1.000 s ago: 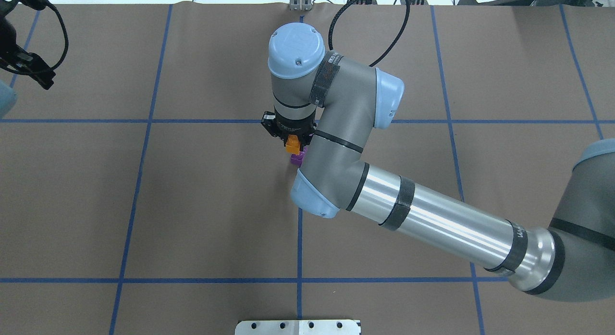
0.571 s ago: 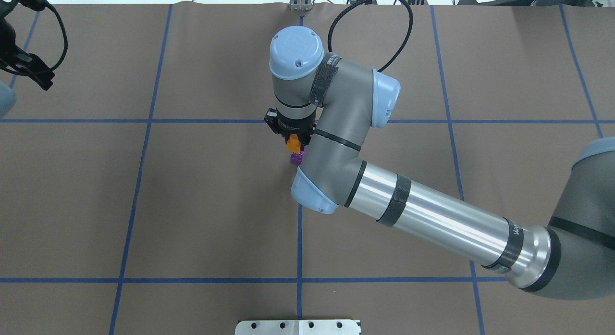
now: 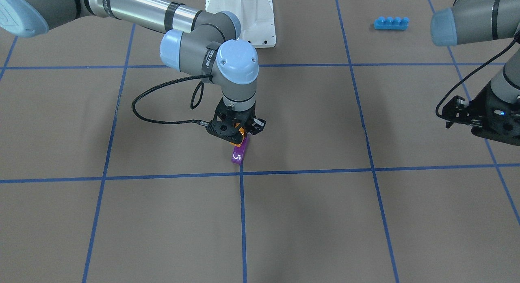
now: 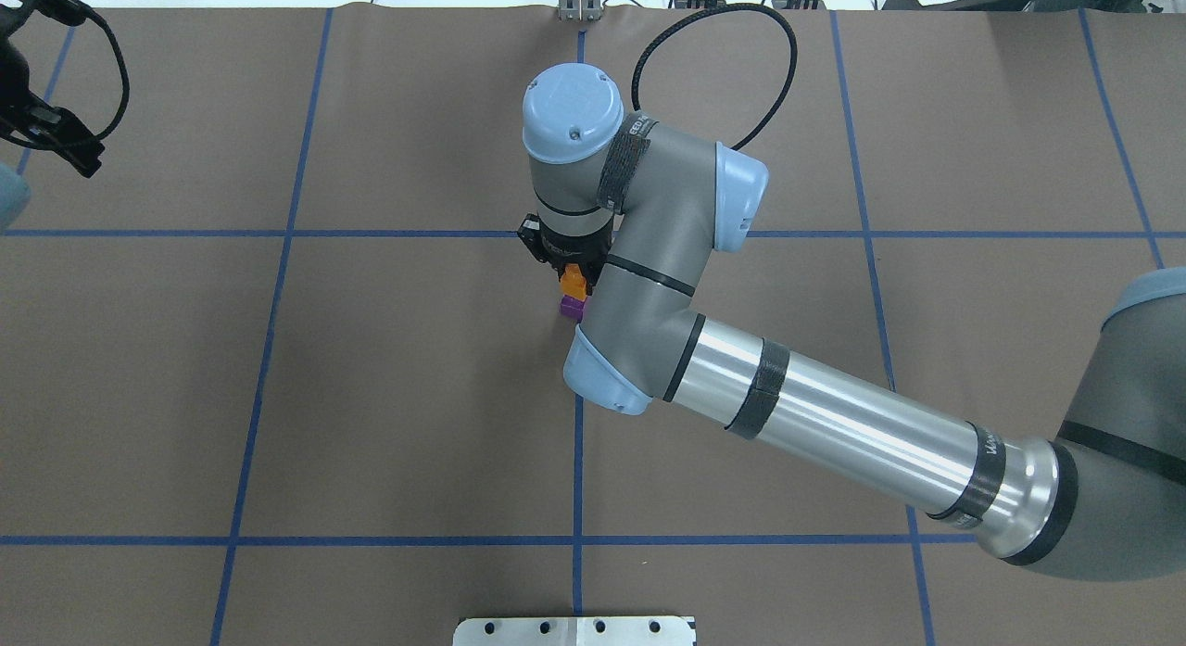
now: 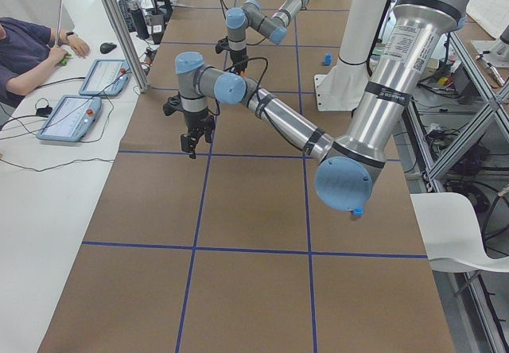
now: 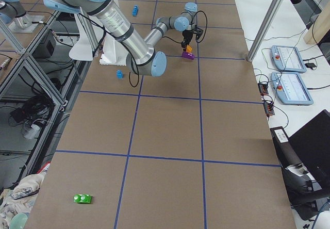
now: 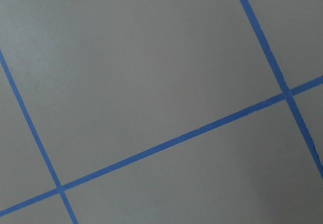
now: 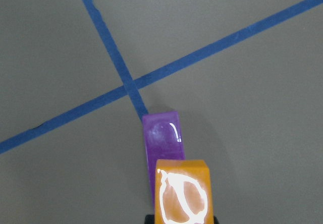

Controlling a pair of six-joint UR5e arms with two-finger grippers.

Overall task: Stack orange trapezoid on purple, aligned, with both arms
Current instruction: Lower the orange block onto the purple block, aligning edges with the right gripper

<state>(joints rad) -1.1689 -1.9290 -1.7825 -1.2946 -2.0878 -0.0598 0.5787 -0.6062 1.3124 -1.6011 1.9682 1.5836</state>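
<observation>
Next, my right gripper lets go of the orange trapezoid on the purple brick's end [image 3: 242,141] [image 8: 170,183] away from the blue tape crossing.
My right gripper [image 3: 239,133] is shut on the orange trapezoid [image 4: 575,282] and holds it just above the purple brick [image 3: 238,154], which lies on the brown table by a blue tape crossing. In the right wrist view the orange trapezoid [image 8: 182,193] overlaps the near end of the purple brick [image 8: 161,135], whose sloped far end shows. I cannot tell whether the two touch. My left gripper [image 3: 451,111] hangs empty over the table's left end, far from both bricks, and its fingers look apart. The left wrist view shows only table and tape.
A long blue four-stud brick [image 3: 391,23] lies near the white base [image 3: 260,35]. A small blue brick [image 6: 119,74] and a green toy [image 6: 82,198] lie on my right side. An operator and tablets [image 5: 67,118] are beyond the table's far edge.
My right gripper has moved down and slightly right with the orange trapezoid, closing on the purple brick. The left arm has drifted slightly away.
</observation>
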